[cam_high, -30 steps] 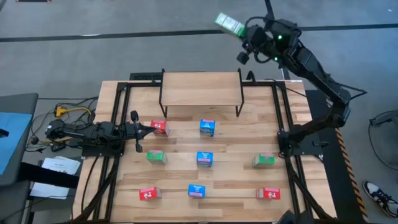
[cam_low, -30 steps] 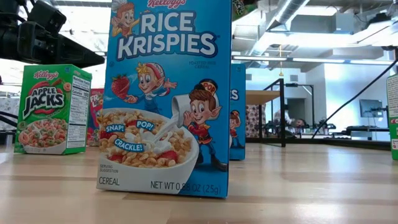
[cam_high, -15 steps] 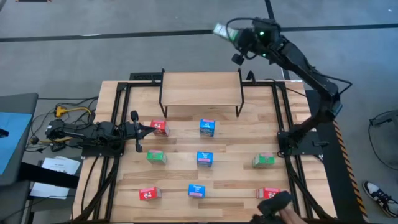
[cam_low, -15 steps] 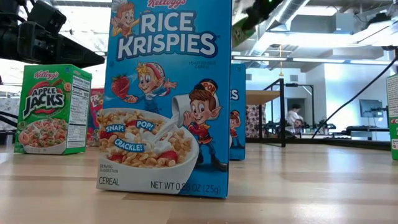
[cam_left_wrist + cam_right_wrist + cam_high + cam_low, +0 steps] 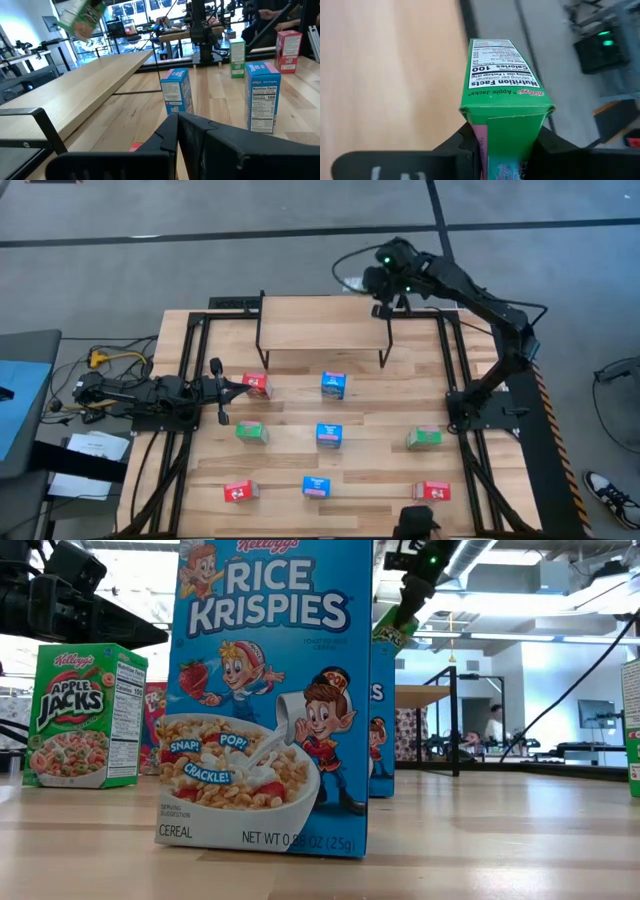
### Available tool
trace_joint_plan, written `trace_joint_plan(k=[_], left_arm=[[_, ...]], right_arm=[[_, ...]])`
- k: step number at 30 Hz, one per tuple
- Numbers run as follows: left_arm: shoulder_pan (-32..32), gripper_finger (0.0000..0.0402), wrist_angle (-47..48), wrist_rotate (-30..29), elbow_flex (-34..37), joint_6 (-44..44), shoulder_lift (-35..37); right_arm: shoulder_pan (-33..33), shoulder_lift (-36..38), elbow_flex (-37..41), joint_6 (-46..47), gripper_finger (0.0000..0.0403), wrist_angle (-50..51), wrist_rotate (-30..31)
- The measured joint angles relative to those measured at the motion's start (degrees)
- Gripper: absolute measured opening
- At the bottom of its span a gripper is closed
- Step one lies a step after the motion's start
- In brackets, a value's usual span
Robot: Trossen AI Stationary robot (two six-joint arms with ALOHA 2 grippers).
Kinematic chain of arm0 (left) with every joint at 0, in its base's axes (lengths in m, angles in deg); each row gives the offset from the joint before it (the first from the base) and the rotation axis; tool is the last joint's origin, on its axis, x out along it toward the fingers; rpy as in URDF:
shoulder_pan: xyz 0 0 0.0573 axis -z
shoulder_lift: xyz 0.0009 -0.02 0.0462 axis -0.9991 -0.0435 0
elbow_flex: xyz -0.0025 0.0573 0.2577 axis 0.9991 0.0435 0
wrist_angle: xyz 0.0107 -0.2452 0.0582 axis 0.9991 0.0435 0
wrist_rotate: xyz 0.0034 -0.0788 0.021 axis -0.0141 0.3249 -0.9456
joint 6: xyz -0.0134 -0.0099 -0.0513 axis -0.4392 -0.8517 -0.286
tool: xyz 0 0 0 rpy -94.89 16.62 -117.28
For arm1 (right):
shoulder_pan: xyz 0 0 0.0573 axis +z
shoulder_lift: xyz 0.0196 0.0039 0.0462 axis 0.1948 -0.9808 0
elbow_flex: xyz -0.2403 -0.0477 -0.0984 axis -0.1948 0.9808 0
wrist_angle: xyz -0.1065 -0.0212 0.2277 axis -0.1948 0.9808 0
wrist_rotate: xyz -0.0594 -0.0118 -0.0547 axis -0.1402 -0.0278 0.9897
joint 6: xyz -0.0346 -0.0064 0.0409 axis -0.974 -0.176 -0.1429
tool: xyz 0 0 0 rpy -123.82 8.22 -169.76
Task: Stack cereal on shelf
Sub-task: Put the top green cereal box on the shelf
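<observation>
Next, my right gripper lets go of the green cereal box on the bare shelf top [image 5: 362, 315], near the end of the shelf by my right arm.
My right gripper [image 5: 368, 280] is shut on a green cereal box [image 5: 504, 90] in the air, at the far right corner of the shelf [image 5: 322, 325], a light wood top on black legs. The low view shows the box [image 5: 392, 628] hanging high up. Several red, blue and green cereal boxes stand on their bases on the slatted table, among them a blue one [image 5: 333, 385] and a green one [image 5: 424, 438]. My left gripper [image 5: 243, 386] hangs at the table's left, shut, its tip above a red box [image 5: 258, 385]. My right gripper pinches the green box between its two fingers [image 5: 466, 146], one on each broad face, near the end with the flap [image 5: 512, 131]. The fingers slant downward. The box sticks out ahead of them with its narrow nutrition side [image 5: 501, 65] toward the camera, lifted clear of everything.
Black frame rails [image 5: 455, 370] run along the table's left and right sides, with the right arm's base [image 5: 480, 405] on the right one. Cables and papers [image 5: 95, 450] lie off the left edge. Something dark [image 5: 420, 522] shows at the near edge.
My right gripper has come down from high beyond the table's far edge toward the shelf's far right corner and tipped forward from near level to slanting down. It has stayed shut on the green box, which has swung with it.
</observation>
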Motion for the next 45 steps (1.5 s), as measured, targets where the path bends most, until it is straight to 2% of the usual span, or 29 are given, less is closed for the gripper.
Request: trace_joint_plan(k=[4, 10, 19, 40, 45], left_arm=[[0.00, 0.0000, 0.00, 0.00, 0.00, -0.02, 0.02], [0.00, 0.0000, 0.02, 0.02, 0.00, -0.02, 0.02], [0.00, 0.0000, 0.01, 0.00, 0.00, -0.02, 0.02], [0.00, 0.0000, 0.01, 0.00, -0.01, -0.02, 0.02], [0.00, 0.0000, 0.00, 0.00, -0.02, -0.02, 0.00]], right_arm=[[1.82, -1.54, 0.00, -2.32, 0.0108, 4.30, 0.54], [4.79, -2.94, 0.00, -4.85, 0.0108, 10.09, 5.15], [9.32, -3.00, 0.00, -5.60, 0.0108, 16.11, 6.31], [10.16, -2.98, 0.00, -6.38, 0.0110, 16.59, 7.98], [10.16, -2.98, 0.00, -6.29, 0.0137, 17.57, 7.98]])
